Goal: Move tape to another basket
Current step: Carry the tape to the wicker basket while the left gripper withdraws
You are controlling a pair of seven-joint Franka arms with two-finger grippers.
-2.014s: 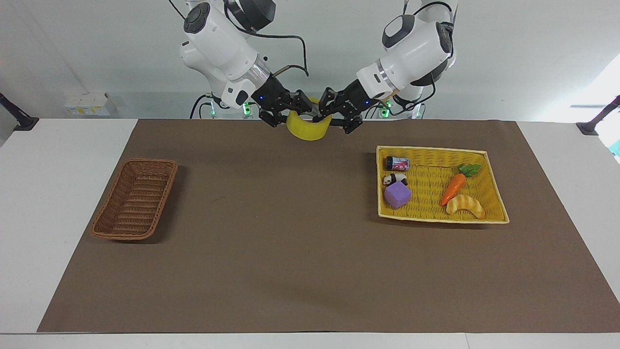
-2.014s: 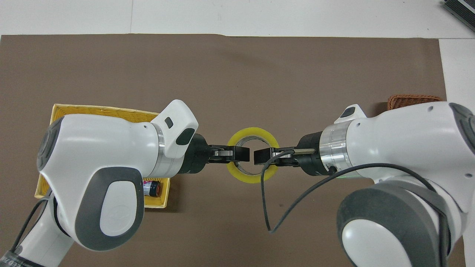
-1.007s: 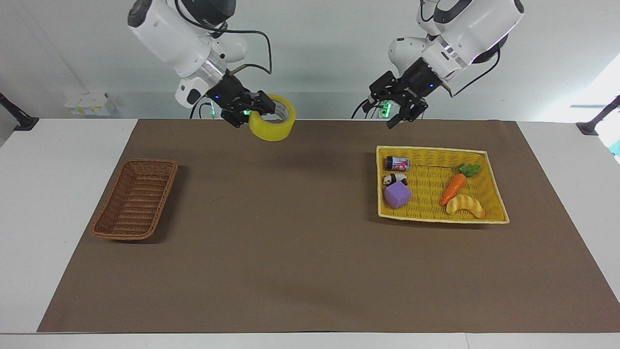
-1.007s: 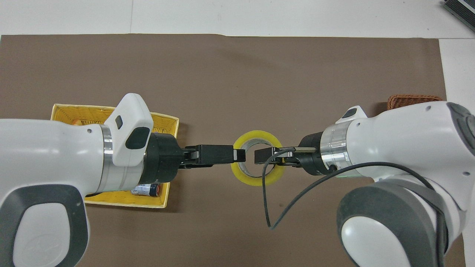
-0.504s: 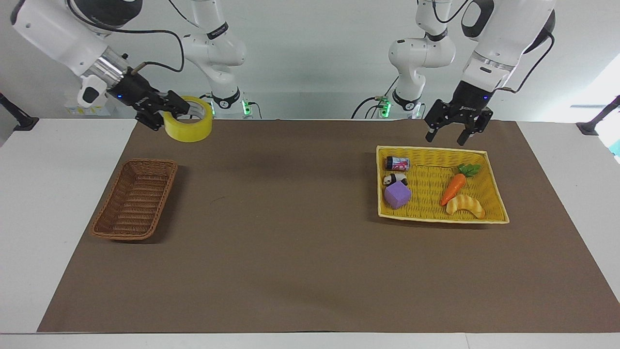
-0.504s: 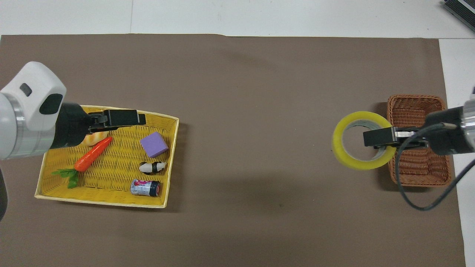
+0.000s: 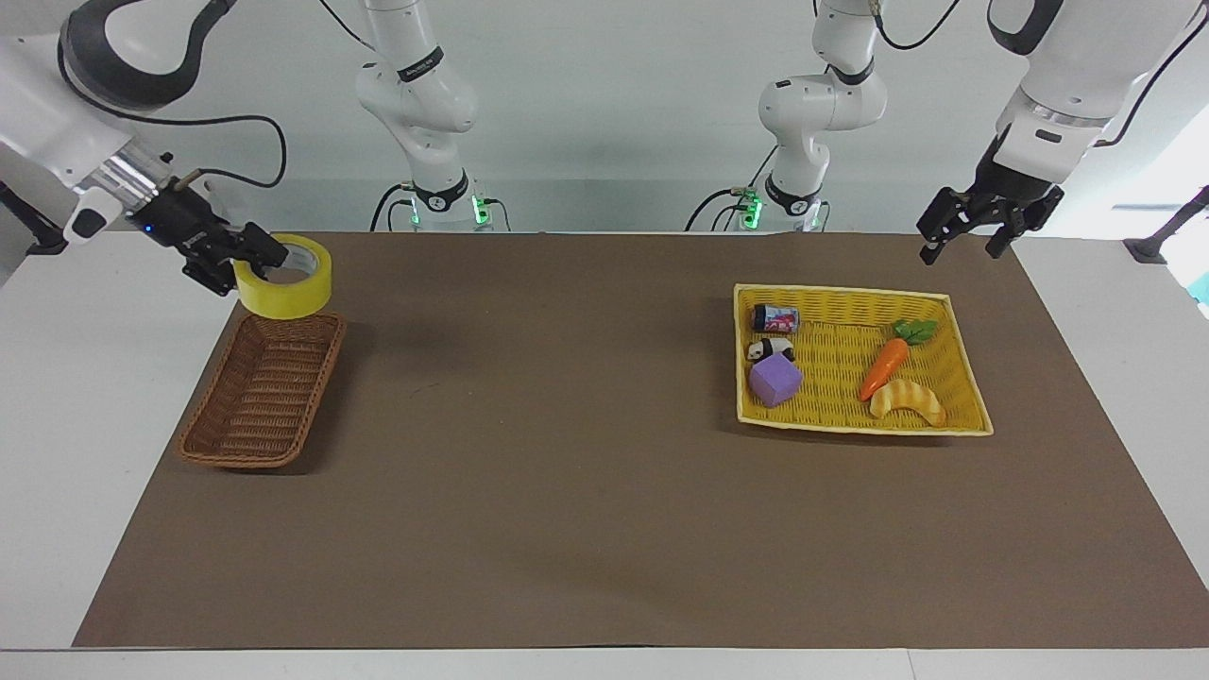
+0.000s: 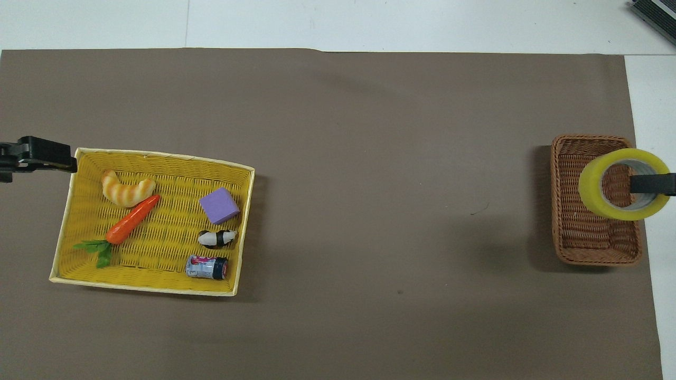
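Note:
The robot's right gripper needs to release the tape midway [image 8: 589,198] along the brown wicker basket, against the basket's side that faces the yellow tray.
The yellow tape [image 7: 283,281] hangs from my right gripper [image 7: 251,268], which is shut on the roll's wall with one finger inside the ring. The roll is in the air, high above the brown wicker basket [image 7: 264,397]. In the overhead view the tape [image 8: 592,187] covers part of the basket [image 8: 586,237], and one finger [image 8: 652,184] shows inside the ring. My left gripper [image 7: 965,236] is open and empty, up in the air over the mat beside the yellow tray's corner.
The flat yellow tray [image 7: 850,292] holds a purple cube [image 7: 775,381], a panda figure [image 7: 770,349], a small can [image 7: 774,318], a carrot [image 7: 884,368] and a croissant [image 7: 907,400]. A brown mat [image 7: 567,425] covers the table.
My right arm took the tape from the left gripper at mid-table and carried it to over the brown basket. The left gripper let go and swung out past the yellow tray.

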